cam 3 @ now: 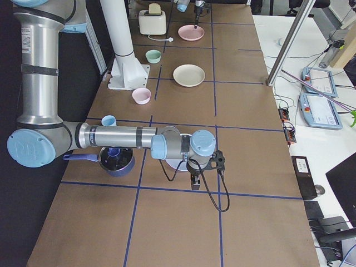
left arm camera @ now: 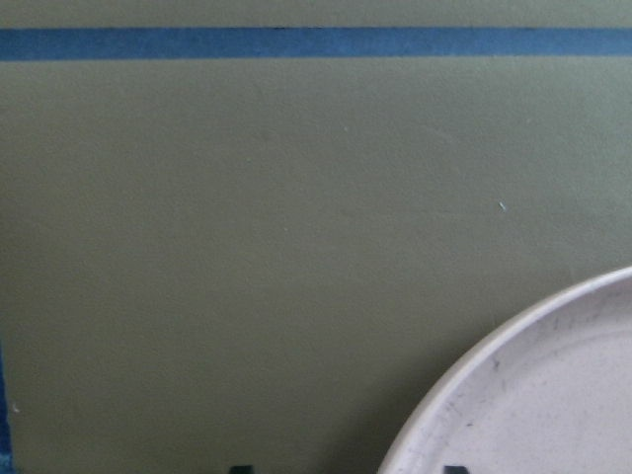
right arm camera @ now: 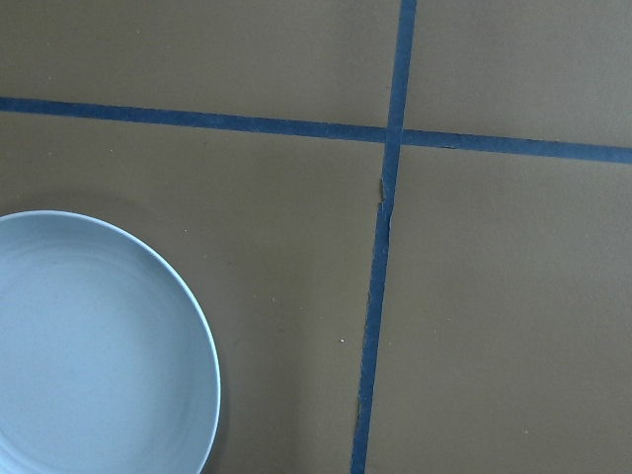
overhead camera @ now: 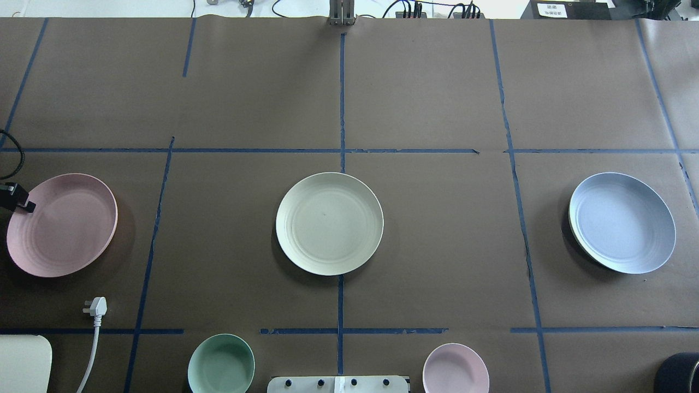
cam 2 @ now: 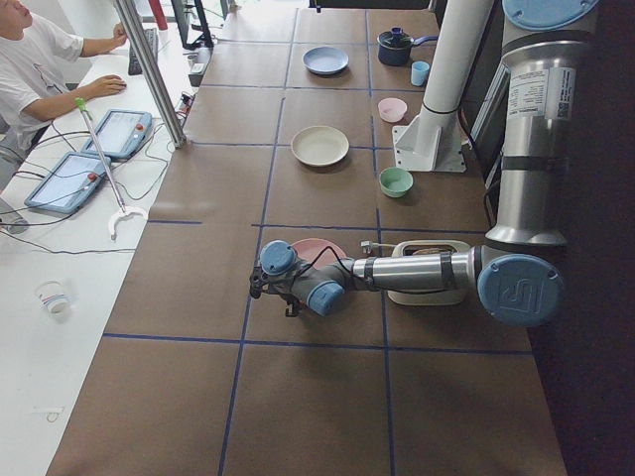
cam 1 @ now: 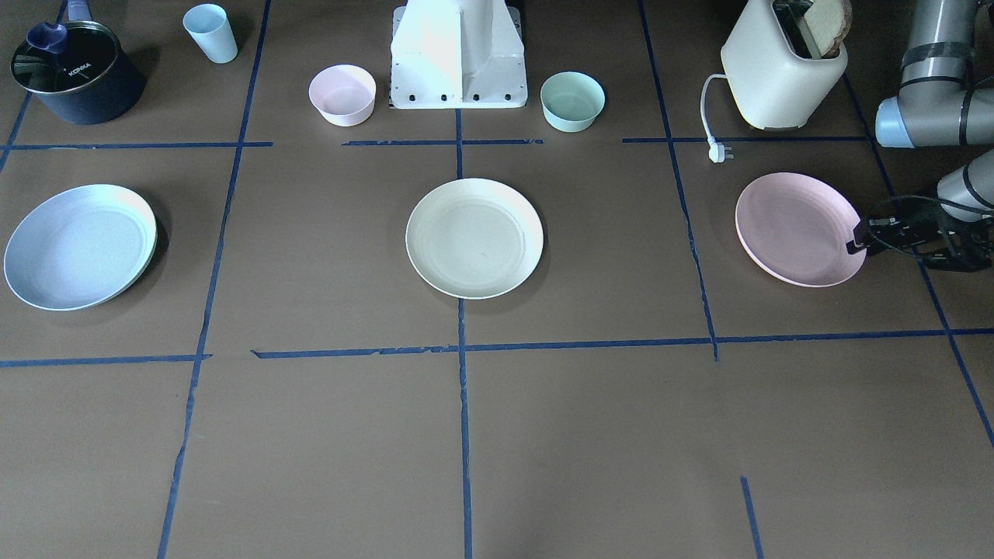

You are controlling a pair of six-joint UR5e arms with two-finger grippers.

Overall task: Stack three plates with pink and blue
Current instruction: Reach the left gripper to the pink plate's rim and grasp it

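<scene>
Next, my left gripper sets the pink plate down and lets it go on top of the cream plate (cam 1: 473, 227) at the middle of the table. The pink plate still lies flat, apart.
The cream plate (cam 1: 474, 237) lies at the table's middle. The pale pink plate (cam 1: 796, 229) lies on the robot's left side and the light blue plate (cam 1: 79, 246) on its right side, all flat and apart. My left gripper (cam 1: 858, 239) is low at the pink plate's outer rim. In the left wrist view its two fingertips (left arm camera: 242, 469) stand half open with the plate's rim (left arm camera: 474, 365) between them, and they are closing on it. My right gripper (cam 3: 194, 182) shows only in the exterior right view, beside the blue plate (right arm camera: 89, 346); I cannot tell its state.
Along the robot's side stand a toaster (cam 1: 780, 74) with its loose plug (cam 1: 718, 153), a mint-green bowl (cam 1: 572, 100), the robot's base (cam 1: 458, 58), a small pink bowl (cam 1: 342, 94), a blue cup (cam 1: 211, 32) and a dark pot (cam 1: 78, 74).
</scene>
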